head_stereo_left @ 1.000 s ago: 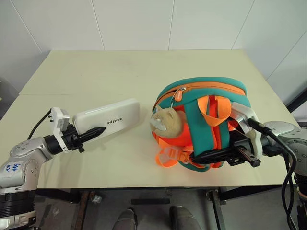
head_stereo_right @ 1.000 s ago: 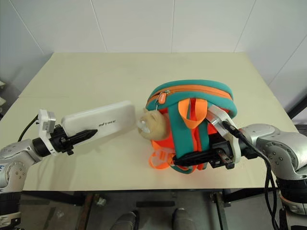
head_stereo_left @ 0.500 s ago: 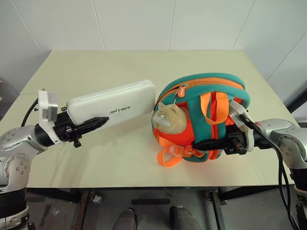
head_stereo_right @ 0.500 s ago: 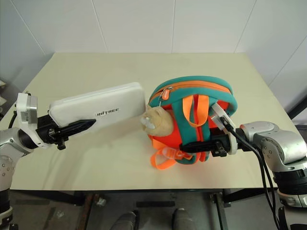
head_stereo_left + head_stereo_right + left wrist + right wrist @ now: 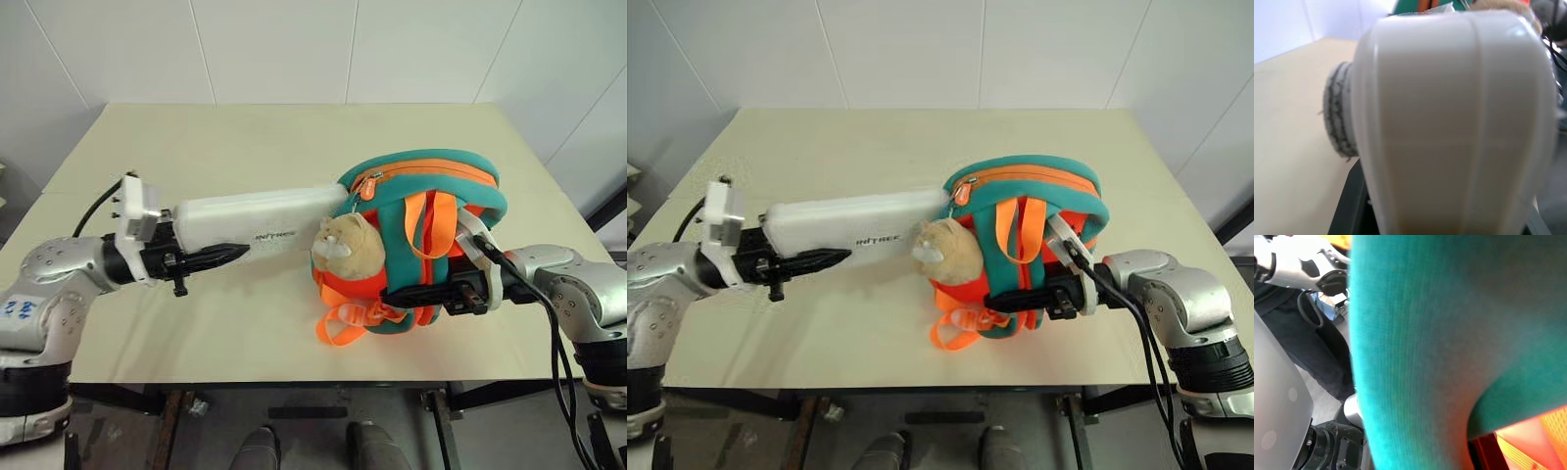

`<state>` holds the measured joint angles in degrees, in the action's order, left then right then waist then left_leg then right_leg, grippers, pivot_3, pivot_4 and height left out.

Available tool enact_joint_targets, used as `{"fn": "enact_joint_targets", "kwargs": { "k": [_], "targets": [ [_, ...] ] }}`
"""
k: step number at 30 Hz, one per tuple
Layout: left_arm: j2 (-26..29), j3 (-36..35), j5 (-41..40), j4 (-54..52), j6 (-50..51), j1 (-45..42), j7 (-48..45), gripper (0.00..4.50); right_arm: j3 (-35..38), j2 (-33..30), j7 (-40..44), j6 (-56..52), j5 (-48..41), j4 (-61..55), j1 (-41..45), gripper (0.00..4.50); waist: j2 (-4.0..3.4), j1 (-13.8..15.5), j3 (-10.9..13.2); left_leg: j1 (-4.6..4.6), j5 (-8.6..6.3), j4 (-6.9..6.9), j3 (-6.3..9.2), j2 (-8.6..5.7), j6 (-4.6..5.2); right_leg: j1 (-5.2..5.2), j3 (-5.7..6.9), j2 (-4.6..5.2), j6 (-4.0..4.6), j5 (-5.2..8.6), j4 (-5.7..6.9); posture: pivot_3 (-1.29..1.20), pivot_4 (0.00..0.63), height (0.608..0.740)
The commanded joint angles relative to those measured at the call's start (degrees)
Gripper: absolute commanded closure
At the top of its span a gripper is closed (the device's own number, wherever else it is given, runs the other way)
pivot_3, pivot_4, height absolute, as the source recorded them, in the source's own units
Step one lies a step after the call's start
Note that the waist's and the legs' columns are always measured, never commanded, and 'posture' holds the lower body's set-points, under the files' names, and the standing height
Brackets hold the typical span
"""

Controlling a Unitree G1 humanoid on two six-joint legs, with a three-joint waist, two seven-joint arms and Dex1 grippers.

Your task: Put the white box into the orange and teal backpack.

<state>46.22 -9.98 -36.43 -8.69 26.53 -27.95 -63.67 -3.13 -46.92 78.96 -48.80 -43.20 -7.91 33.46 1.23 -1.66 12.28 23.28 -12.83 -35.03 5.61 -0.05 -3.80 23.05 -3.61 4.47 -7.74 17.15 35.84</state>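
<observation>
The robot's left gripper will release the white box inside the backpack (image 5: 402, 217) under the backpack's orange zipper, past the tan plush charm.
The white box (image 5: 260, 217) hangs level above the table with my left gripper (image 5: 223, 247) shut on its near end. Its far end reaches the left side of the orange and teal backpack (image 5: 431, 176), just by the zipper pull (image 5: 364, 186) and above the tan plush charm (image 5: 343, 245). The left wrist view looks along the box (image 5: 1449, 122) toward the bag. My right gripper (image 5: 397, 294) is shut on a teal strap (image 5: 1415, 333) at the backpack's near side and holds the bag propped up.
The beige table (image 5: 245, 137) has open surface behind and to the left of the backpack. Loose orange webbing loops (image 5: 343, 323) lie in front of the bag near the table's front edge. White walls stand behind.
My left gripper carried the box to the right and upward and rolled it; its far end now meets the backpack. The right gripper shifted slightly and the bag sits a bit more upright.
</observation>
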Motion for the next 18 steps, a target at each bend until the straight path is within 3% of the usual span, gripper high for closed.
{"fn": "enact_joint_targets", "kwargs": {
  "k": [1, 10, 18],
  "targets": [
    [-0.5, 4.0, 3.8, 1.8, -4.4, -3.5, -2.9, 3.18, -0.6, 0.7, 0.2, 0.0, -0.4, -1.8, 1.2, 4.48, 0.00, 0.0, 0.0, 0.00, 0.00, 0.00, 0.01, 0.00, 0.00, 0.00, 0.00, -0.01, 0.00, 0.00, 0.00, 0.00, 0.150, 0.740],
    [-9.6, 16.5, 11.8, 9.4, -3.2, -19.3, -1.4, 3.18, -1.7, 2.1, 0.6, -0.2, -1.0, -3.3, 1.6, 4.48, 0.01, 0.0, 0.0, 0.00, 0.00, -0.03, 0.03, -0.01, 0.01, -0.03, 0.01, -0.02, -0.09, -0.04, 0.01, 0.00, 0.150, 0.740],
    [-19.3, 20.5, 15.1, 16.4, -4.6, -24.4, 0.0, 3.18, -1.6, 3.3, -0.6, -0.3, -1.1, -4.7, 0.9, 4.48, 0.01, 0.1, 0.0, 0.00, -0.02, -0.04, 0.04, -0.01, 0.03, -0.02, 0.00, -0.02, -0.11, -0.02, 0.04, 0.00, 0.150, 0.740]
  ]
}}
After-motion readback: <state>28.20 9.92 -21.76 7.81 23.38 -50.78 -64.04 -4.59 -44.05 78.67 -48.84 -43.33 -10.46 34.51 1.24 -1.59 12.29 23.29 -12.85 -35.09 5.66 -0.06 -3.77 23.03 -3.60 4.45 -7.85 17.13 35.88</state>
